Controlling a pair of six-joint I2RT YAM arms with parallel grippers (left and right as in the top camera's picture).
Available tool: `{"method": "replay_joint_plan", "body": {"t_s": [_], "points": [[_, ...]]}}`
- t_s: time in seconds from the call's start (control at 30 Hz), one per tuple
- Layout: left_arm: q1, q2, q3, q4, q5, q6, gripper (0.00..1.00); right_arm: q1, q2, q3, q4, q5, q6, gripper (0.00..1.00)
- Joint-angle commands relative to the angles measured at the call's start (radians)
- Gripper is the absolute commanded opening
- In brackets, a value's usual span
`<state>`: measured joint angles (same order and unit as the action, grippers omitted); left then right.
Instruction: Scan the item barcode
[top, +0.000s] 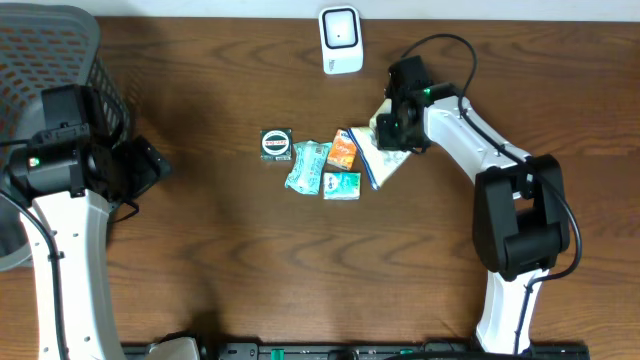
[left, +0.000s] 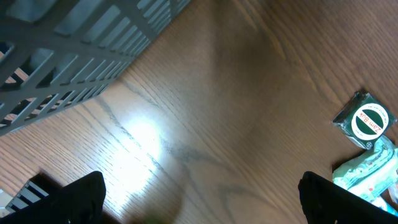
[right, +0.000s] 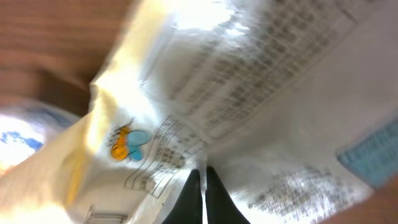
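Observation:
The packet's printed back has only a thin sliver of film in my right gripper's pinch, so next I open, take its yellow edge (right: 92, 133) and flip the packet over.
The item is a white and yellow printed packet (top: 388, 160) lying right of the pile of small packs. My right gripper (top: 398, 128) is down on its upper end. In the right wrist view the packet (right: 261, 81) fills the frame, with fine print and an orange-and-blue logo. The right gripper (right: 203, 180) is shut, its two black tips pinched together with a thin sliver of the packet's film between them. A white scanner (top: 341, 40) stands at the table's far edge. My left gripper (top: 150, 165) hovers open over bare wood at the left (left: 202, 199), holding nothing.
A green round-label pack (top: 276, 144) (left: 365, 119), a teal wrapper (top: 306, 166) (left: 367, 171), an orange pack (top: 343, 150) and a small teal pack (top: 342, 184) lie mid-table. A grey slatted basket (top: 60, 40) (left: 74, 50) stands at the far left.

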<state>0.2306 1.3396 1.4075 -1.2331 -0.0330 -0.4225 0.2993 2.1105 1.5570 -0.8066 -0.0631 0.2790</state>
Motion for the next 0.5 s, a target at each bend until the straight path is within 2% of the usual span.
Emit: {"method": "replay_joint_plan", "body": {"t_s": [0.0, 0.27, 0.37, 0.47], "points": [[0.004, -0.004, -0.003, -0.005, -0.016, -0.006, 0.97, -0.004, -0.002, -0.007, -0.09, 0.115, -0.026, 0.01], [0.004, -0.004, -0.003, -0.005, -0.016, -0.006, 0.98, -0.003, -0.071, -0.005, -0.203, 0.079, -0.023, 0.01], [0.004, -0.004, -0.003, -0.005, -0.016, -0.006, 0.98, -0.003, -0.146, -0.002, -0.178, 0.061, -0.001, 0.01], [0.004, -0.004, -0.003, -0.005, -0.016, -0.006, 0.98, -0.003, -0.23, -0.002, -0.079, 0.037, -0.002, 0.01]]}}
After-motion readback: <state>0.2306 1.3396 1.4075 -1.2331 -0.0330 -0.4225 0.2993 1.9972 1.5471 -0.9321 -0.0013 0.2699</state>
